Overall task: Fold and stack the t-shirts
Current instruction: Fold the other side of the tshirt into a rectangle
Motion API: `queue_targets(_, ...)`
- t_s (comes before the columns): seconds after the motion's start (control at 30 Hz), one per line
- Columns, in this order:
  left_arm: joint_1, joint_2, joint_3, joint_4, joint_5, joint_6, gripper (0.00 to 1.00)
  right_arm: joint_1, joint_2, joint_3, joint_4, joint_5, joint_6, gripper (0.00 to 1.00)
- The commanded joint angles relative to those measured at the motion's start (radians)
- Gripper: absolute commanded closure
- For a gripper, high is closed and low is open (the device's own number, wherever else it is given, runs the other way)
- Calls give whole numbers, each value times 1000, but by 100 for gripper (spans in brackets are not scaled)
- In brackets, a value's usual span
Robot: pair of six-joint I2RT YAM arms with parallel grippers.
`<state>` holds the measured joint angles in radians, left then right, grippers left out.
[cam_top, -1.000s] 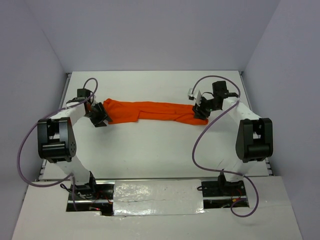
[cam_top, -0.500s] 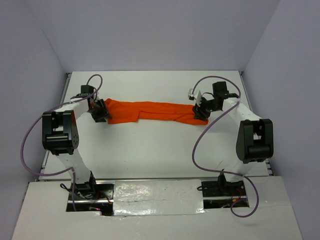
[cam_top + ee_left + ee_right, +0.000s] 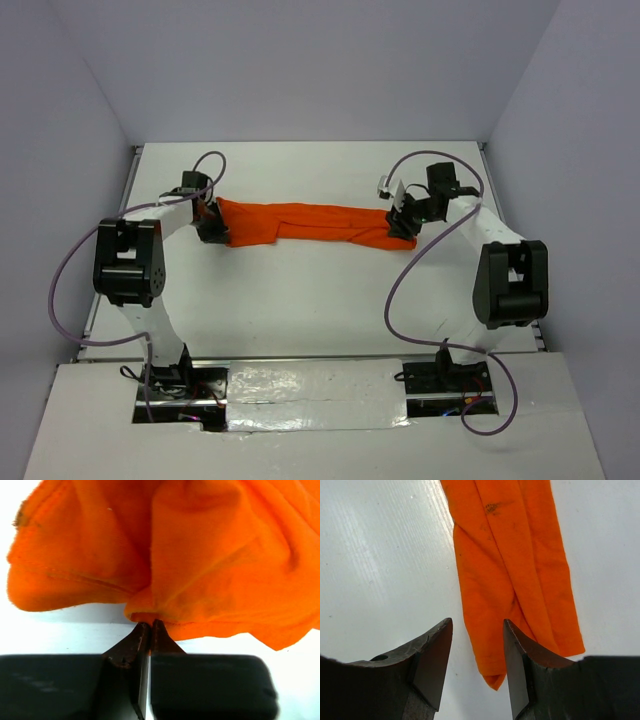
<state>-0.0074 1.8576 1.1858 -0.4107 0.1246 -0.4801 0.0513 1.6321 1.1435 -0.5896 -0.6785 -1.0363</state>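
Note:
Next, I let go of the orange t-shirt's end with my left gripper on the white table (image 3: 208, 225), pulled a little outward toward the nearby side.
The orange t-shirt (image 3: 305, 221) lies bunched into a long band across the far middle of the white table (image 3: 320, 300). My left gripper (image 3: 213, 226) is shut on the band's left end; in the left wrist view the closed tips (image 3: 150, 625) pinch a fold of the orange fabric (image 3: 200, 555). My right gripper (image 3: 400, 224) is open at the band's right end. In the right wrist view its fingers (image 3: 435, 655) straddle the narrow tip of the shirt (image 3: 510, 580), which lies flat on the table between them, ungripped.
Purple cables (image 3: 400, 290) loop from both arms over the table. Grey walls (image 3: 300, 70) close the back and sides. The arm bases (image 3: 160, 375) stand at the near edge by a strip of shiny tape (image 3: 310, 390).
My left gripper has moved down and closed on the shirt's left end, and the band is about as long as before. The right arm has not moved.

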Motion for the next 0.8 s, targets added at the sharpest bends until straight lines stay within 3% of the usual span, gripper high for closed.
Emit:
queue_targets(0.0,-13,2,1,-28,-8,-11,92,-14,-66,-11,28,-32,5,48)
queue_targets(0.1,-13,-44,40,-49,4,-20,99,-18,-69,-21,30,-35,5,48)
queue_targets(0.4,47,-104,233,-80,237,-127,100,-19,-75,-27,34,-36,9,48)
queue_targets(0.6,96,-14,334,-30,415,-209,100,-22,-74,-33,37,-35,8,48)
queue_targets(0.77,106,78,399,-11,466,-212,100,-27,-78,-34,39,-35,7,48)
